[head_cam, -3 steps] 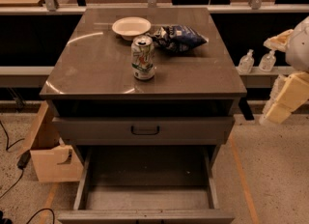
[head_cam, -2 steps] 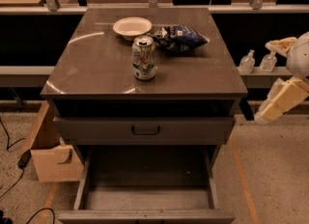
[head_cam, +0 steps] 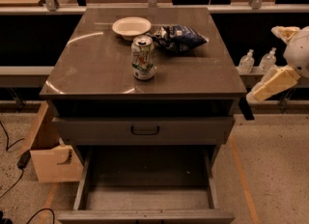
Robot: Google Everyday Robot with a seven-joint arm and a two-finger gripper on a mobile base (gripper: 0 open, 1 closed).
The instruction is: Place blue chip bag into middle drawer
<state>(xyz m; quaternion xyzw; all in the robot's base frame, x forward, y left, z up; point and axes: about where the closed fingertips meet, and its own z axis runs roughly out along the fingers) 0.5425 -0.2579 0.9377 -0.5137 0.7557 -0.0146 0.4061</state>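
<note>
The end of the blue chip bag (head_cam: 194, 39) that is farthest from the white bowl should be gripped next by my gripper.
The blue chip bag (head_cam: 179, 38) lies crumpled at the back right of the cabinet top, next to a white bowl (head_cam: 131, 26). A green-and-white can (head_cam: 143, 58) stands in front of them. The middle drawer (head_cam: 147, 199) is pulled open below, and its floor is bare. My gripper (head_cam: 278, 58) hangs in the air off the cabinet's right side, at about the height of the top. Its cream fingers (head_cam: 273, 84) are spread and hold nothing. It is well to the right of the bag.
A shut drawer front with a black loop handle (head_cam: 145, 130) sits above the open drawer. A cardboard box (head_cam: 48, 150) stands on the floor at the left. Clear bottles (head_cam: 257, 62) stand on a shelf at the right, and a workbench runs behind.
My gripper has shifted slightly left and up at the right edge of the view. The bag, can, bowl and drawer have not moved.
</note>
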